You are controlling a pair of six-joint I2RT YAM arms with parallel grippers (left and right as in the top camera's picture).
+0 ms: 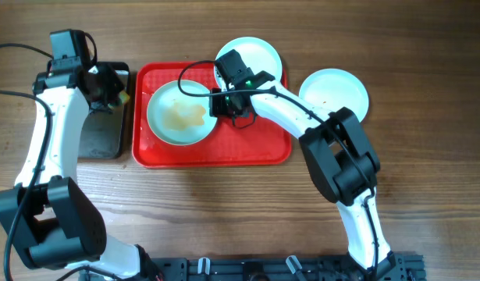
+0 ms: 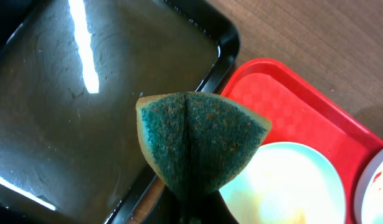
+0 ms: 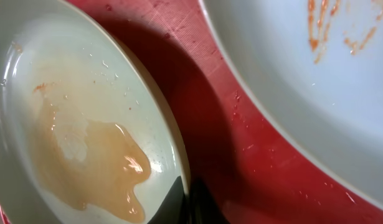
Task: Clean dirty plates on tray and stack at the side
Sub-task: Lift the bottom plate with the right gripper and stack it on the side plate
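Note:
The robot's right gripper should set the pale plate down on top of the plate on the table (image 1: 330,99) beside the red tray.
A pale plate (image 1: 179,113) with a pool of orange liquid lies on the left of the red tray (image 1: 255,148). My right gripper (image 1: 222,102) is shut on its right rim (image 3: 179,168). A second plate (image 1: 255,56) with red streaks (image 3: 316,74) rests on the tray's far right corner. A third plate (image 1: 335,91) lies on the table to the right of the tray. My left gripper (image 1: 107,87) is shut on a folded green sponge (image 2: 197,143) and holds it over the edge of the black pan (image 2: 85,112), next to the tray (image 2: 284,106).
The black metal pan (image 1: 103,133) holds a film of water and lies left of the tray. Bare wooden table (image 1: 224,211) runs along the front. Cables trail at the far left edge.

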